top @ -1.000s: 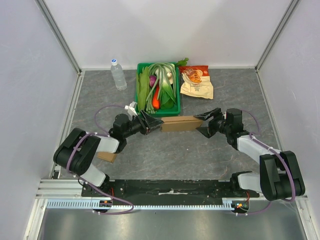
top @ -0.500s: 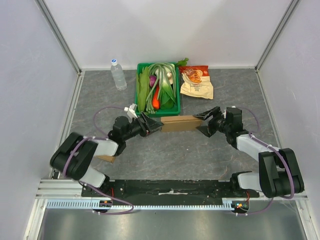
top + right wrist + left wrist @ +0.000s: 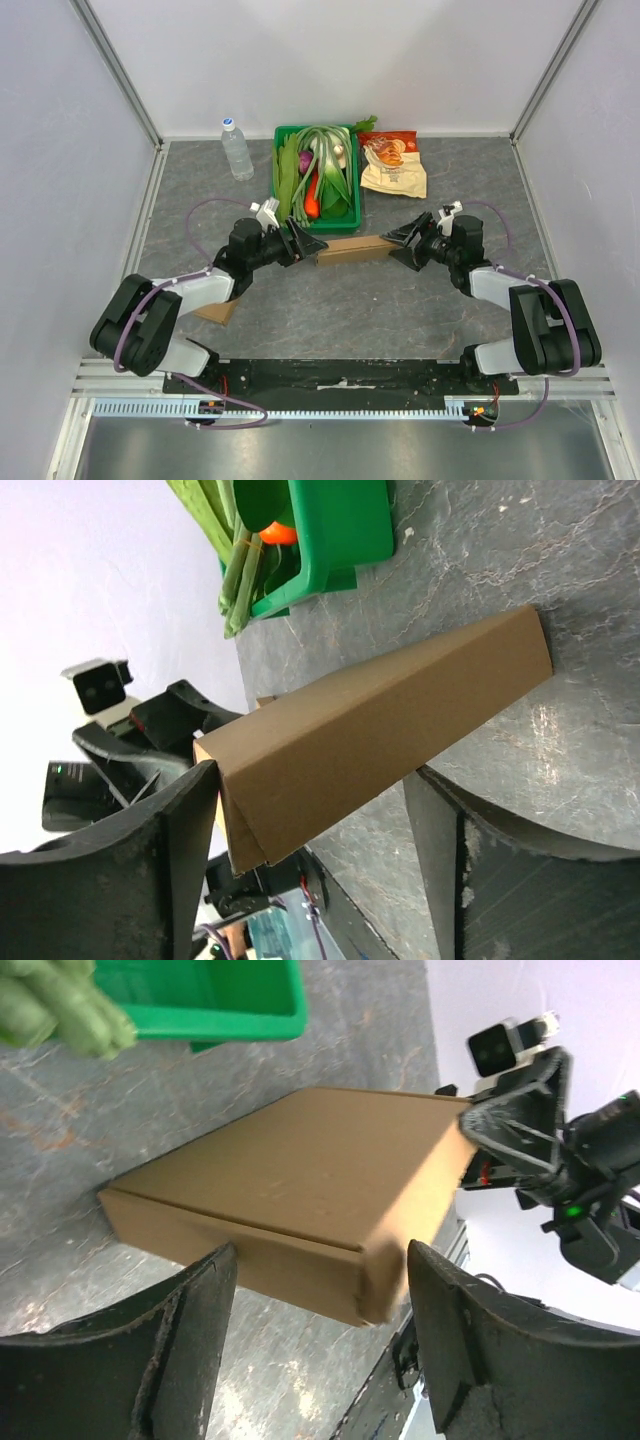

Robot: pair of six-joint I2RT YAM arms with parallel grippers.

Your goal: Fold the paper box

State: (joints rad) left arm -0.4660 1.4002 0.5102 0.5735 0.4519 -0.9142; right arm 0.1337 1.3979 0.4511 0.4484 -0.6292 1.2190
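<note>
I should lay the shut paper box flat and retake its end [image 3: 386, 245] with my right gripper before moving it, since it slants up with its corners in my grippers.
The paper box [image 3: 352, 248] is a flat brown cardboard box, shut, tilted up on its edge between the two grippers in front of the green basket, slightly askew. My left gripper [image 3: 306, 243] stands open at its left end. In the left wrist view the box [image 3: 300, 1185] has its near corner between the spread fingers [image 3: 190, 1340] of that gripper [image 3: 322, 1255], with a gap on the right side. My right gripper [image 3: 403, 243] is open at the right end. The right wrist view shows the box [image 3: 390, 715] lying across the wide jaws of the right gripper [image 3: 312, 775].
A green basket [image 3: 280, 195] of vegetables stands right behind the box. A water bottle [image 3: 237, 150] is at the back left and a snack bag [image 3: 392, 165] at the back right. A scrap of brown cardboard [image 3: 212, 312] lies under my left arm.
Both wrists have shifted a little toward the back. The box has turned slightly, its left end now nearer me. Both pairs of jaws have spread a little wider.
</note>
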